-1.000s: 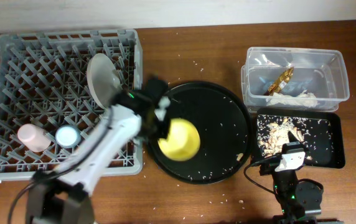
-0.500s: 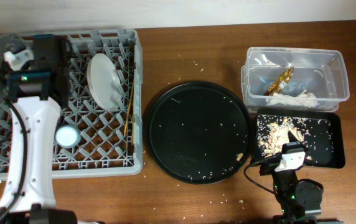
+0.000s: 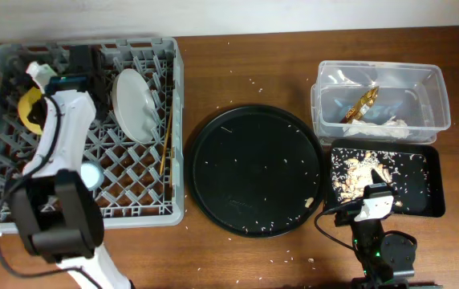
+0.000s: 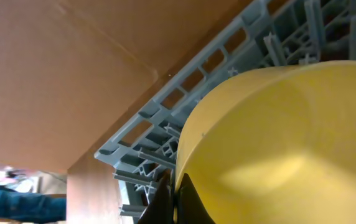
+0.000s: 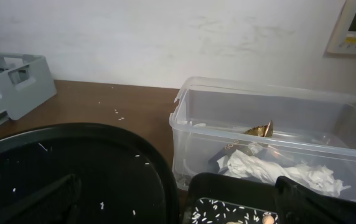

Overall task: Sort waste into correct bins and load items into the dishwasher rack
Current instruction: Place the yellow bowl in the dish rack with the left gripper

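My left gripper releases the yellow bowl in the grey rack (image 3: 76, 121) behind the blue cup, beside the plate next.
The yellow bowl (image 3: 26, 110) stands on edge in the back left of the grey dishwasher rack (image 3: 93, 215). My left gripper (image 3: 40, 90) is shut on its rim; the left wrist view shows the jaws (image 4: 175, 200) pinching the bowl (image 4: 277, 143)'s rim between them. The plate (image 3: 133, 104), chopsticks (image 3: 165, 140) and blue cup (image 3: 91, 173) sit in the rack. The pink cup is hidden under my arm. My right gripper (image 3: 371, 202) is open and empty (image 5: 184, 208) at the front right.
The clear tub (image 3: 438, 80) holds the wrapper (image 3: 363, 102) and napkin (image 3: 380, 127); it also shows in the right wrist view (image 5: 271, 109). The shallow black tray (image 3: 430, 181) holds food scraps (image 3: 362, 171). The large round black tray (image 3: 253, 168) has scattered rice.
My left arm carried the yellow bowl off the round black tray and over to the rack's back left corner. The right arm has not moved.
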Motion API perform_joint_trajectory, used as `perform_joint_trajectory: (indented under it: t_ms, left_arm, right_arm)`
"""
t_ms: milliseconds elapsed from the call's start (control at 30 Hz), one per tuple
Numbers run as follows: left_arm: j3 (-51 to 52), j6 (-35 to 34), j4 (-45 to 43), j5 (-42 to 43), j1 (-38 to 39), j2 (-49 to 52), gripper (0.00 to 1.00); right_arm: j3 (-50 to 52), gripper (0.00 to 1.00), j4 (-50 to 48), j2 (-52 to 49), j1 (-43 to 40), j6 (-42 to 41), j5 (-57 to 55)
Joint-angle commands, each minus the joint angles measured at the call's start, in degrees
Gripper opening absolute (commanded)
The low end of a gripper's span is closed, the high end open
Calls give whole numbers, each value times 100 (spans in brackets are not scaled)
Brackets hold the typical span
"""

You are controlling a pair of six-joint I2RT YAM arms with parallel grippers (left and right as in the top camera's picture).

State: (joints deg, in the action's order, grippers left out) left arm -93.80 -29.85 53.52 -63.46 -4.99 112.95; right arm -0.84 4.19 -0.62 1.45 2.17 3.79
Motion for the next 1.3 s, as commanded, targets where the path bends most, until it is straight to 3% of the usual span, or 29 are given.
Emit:
perform_joint_trajectory:
  t_ms: [0, 233, 400, 667, 1033, 1133, 1200, 1267]
  left_arm:
    - [2, -7, 11, -509, -17, 446, 0]
    - [-2, -7, 131, -1399, -15, 490, 0]
    - [0, -11, 140, -1185, -15, 511, 0]
    - [199, -13, 481, 66, 7, 522, 0]
    - [109, -13, 1506, 3064, 26, 378, 1]
    - [-7, -9, 1707, 4039, -37, 105, 33]
    - [-116, -9, 1871, 4564, -44, -125, 62]
    - [-278, -7, 2133, 5082, -44, -407, 70]
  right_arm:
    - [52, 98, -15, 42, -35, 42, 28]
    - [52, 98, -15, 42, -35, 42, 28]
    - [52, 98, -15, 42, -35, 42, 28]
    - [52, 99, -15, 42, -35, 42, 28]
    - [52, 98, -15, 42, -35, 42, 28]
    - [52, 98, -15, 42, -35, 42, 28]
    - [52, 99, -15, 42, -35, 42, 28]
    - [52, 99, -15, 42, -35, 42, 31]
